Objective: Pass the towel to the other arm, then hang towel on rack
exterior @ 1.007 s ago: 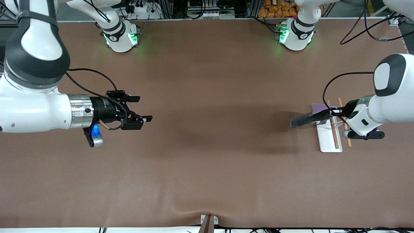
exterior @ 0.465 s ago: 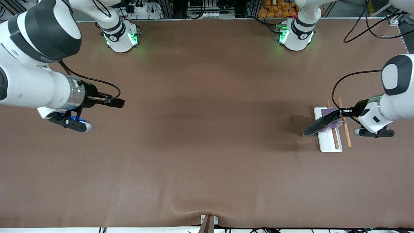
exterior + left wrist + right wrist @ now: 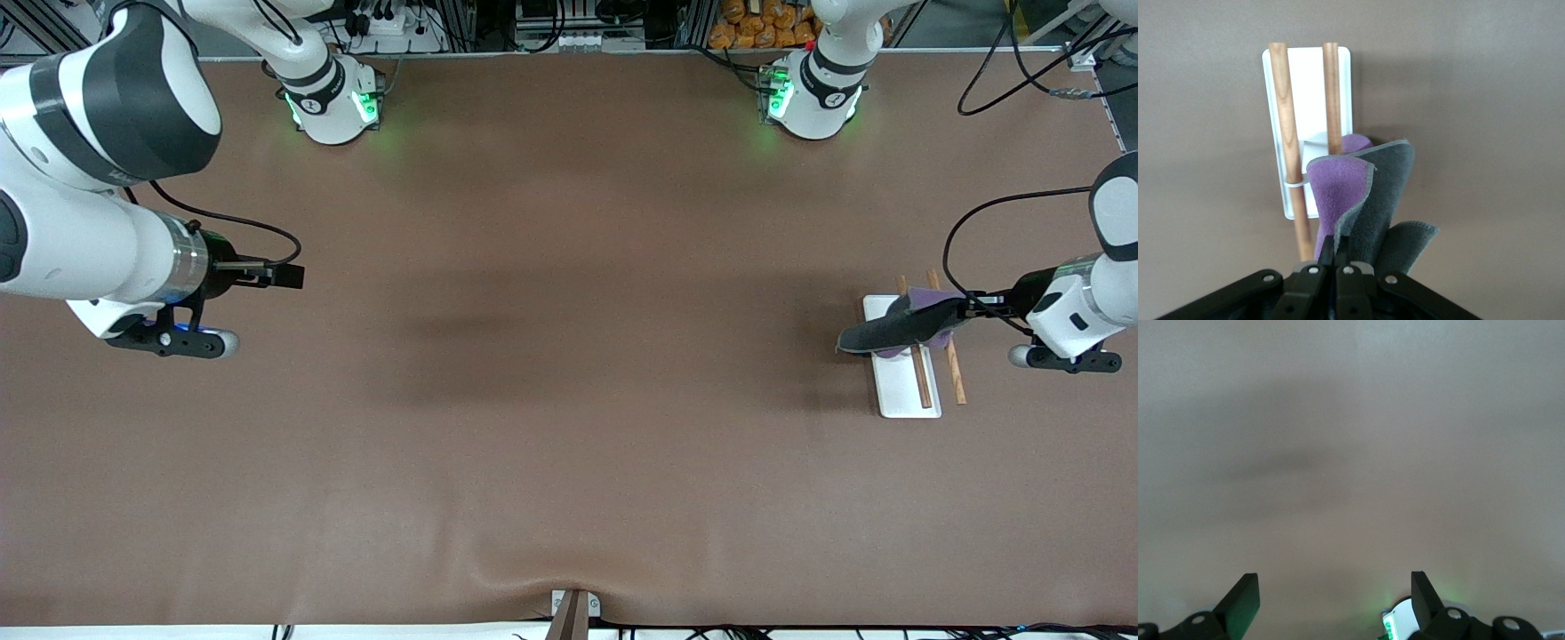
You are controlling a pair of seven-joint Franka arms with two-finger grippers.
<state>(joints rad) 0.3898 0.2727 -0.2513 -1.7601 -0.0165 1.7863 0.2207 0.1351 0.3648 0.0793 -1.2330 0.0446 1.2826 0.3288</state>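
I should release the towel (image 3: 919,319) (image 3: 1323,187) draped across both brown rods from my left gripper near the end of the white base plate closer to my base. The towel now hangs pinched over the rack.
The towel (image 3: 893,327), dark grey face up with purple at its edges, is pinched in my left gripper (image 3: 971,302), which is shut on one end. The towel stretches across the rack's two brown rods (image 3: 954,378), and its free end reaches past the edge of the white base plate (image 3: 902,396) toward the table's middle. In the left wrist view the folded towel (image 3: 1371,193) hangs from the shut left gripper (image 3: 1343,257) over the rack (image 3: 1308,87). My right gripper (image 3: 289,276) is open and empty above bare table at the right arm's end; its fingertips (image 3: 1245,597) stand wide apart.
The two arm bases (image 3: 329,98) (image 3: 813,93) with green lights stand at the table's edge farthest from the camera. A small bracket (image 3: 573,609) sits at the nearest edge. Black cables (image 3: 1022,80) lie by the left arm's corner.
My left gripper has drawn the towel toward the left arm's end of the table, across the rack. My right arm has pulled back toward its own end and turned its gripper.
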